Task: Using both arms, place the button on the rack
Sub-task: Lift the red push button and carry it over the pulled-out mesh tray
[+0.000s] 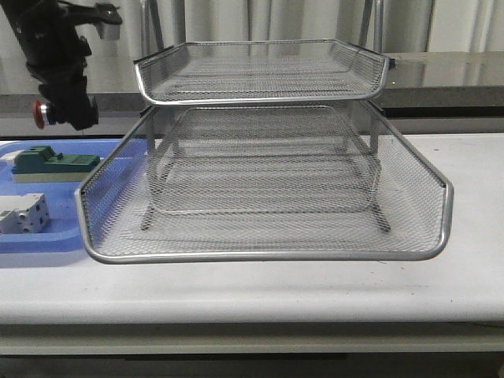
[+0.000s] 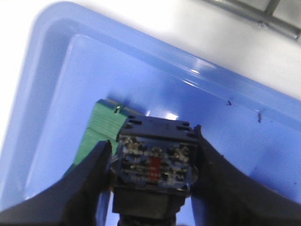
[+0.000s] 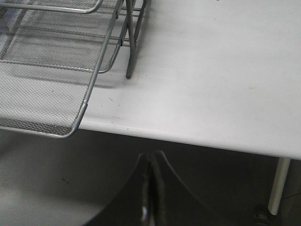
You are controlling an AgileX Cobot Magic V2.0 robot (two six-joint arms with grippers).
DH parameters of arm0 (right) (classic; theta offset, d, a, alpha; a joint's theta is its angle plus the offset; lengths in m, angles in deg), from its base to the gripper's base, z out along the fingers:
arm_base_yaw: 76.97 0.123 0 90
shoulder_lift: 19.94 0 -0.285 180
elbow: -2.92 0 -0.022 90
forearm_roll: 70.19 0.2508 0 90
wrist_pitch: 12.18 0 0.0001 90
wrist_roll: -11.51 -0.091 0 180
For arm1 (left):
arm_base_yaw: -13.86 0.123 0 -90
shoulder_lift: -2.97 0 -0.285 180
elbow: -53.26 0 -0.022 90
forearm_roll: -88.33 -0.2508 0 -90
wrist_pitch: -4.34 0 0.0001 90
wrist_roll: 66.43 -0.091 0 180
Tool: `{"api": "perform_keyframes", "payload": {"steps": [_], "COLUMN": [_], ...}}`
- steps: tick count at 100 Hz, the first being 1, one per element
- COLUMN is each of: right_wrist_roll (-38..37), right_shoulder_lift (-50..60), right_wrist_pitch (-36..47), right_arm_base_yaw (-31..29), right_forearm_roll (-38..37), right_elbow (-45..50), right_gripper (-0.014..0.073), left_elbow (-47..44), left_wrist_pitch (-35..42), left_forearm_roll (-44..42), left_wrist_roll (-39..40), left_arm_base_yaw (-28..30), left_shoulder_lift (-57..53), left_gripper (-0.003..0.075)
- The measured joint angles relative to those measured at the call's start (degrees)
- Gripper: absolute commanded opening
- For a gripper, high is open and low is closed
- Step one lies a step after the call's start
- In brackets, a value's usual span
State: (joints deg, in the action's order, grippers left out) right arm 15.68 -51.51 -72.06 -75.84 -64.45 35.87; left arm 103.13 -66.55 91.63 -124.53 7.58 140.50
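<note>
Next, my left gripper should release the button above the wire mesh of the rack's lower tray [image 1: 213, 151], over the part pulled out in front of the upper tray. The button is now held above the blue tray.
My left gripper [image 1: 67, 110] hangs above the blue tray, left of the rack [image 1: 260, 189]. It is shut on the button [image 1: 43, 113], whose red head points left. In the left wrist view the button's black rear part [image 2: 153, 162] sits clamped between the two black fingers [image 2: 84, 179]. The rack is a silver wire-mesh stack with its lower tray slid forward. My right gripper [image 3: 151, 162] is shut and empty, above and off the table's front edge; the rack's corner [image 3: 70, 108] shows there. The right arm is not in the front view.
A flat blue tray [image 1: 39, 236] at the left holds a green block [image 1: 51, 163] and a white block [image 1: 22, 214]. The green block also shows under my left gripper in the left wrist view [image 2: 101, 129]. A white table [image 1: 472, 260] carries everything.
</note>
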Motion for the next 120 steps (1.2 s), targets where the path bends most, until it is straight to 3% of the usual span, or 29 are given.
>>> {"api": "perform_keyframes", "payload": {"steps": [36, 74, 95, 120], "right_wrist_roll": [0.0, 0.0, 0.0, 0.0], "right_shoulder_lift": [0.0, 0.0, 0.0, 0.0], "right_wrist_pitch": [0.0, 0.0, 0.0, 0.0], "right_arm_base_yaw": [0.0, 0.0, 0.0, 0.0], "right_forearm_roll": [0.0, 0.0, 0.0, 0.0], "right_elbow": [0.0, 0.0, 0.0, 0.0], "right_gripper": [-0.0071, -0.0071, -0.0071, -0.0071], "left_elbow": [-1.7, -22.6, -32.4, -36.0], "left_wrist_pitch": [-0.5, -0.5, -0.6, -0.8], "left_forearm_roll": [-3.9, -3.3, 2.8, 15.2], "left_wrist_roll": [13.0, 14.1, 14.1, 14.1], "left_arm_base_yaw": [0.0, 0.0, 0.0, -0.3], "left_shoulder_lift": [-8.1, -23.7, -32.7, -38.6], "left_gripper": [-0.0020, -0.0020, -0.0020, -0.0020]}}
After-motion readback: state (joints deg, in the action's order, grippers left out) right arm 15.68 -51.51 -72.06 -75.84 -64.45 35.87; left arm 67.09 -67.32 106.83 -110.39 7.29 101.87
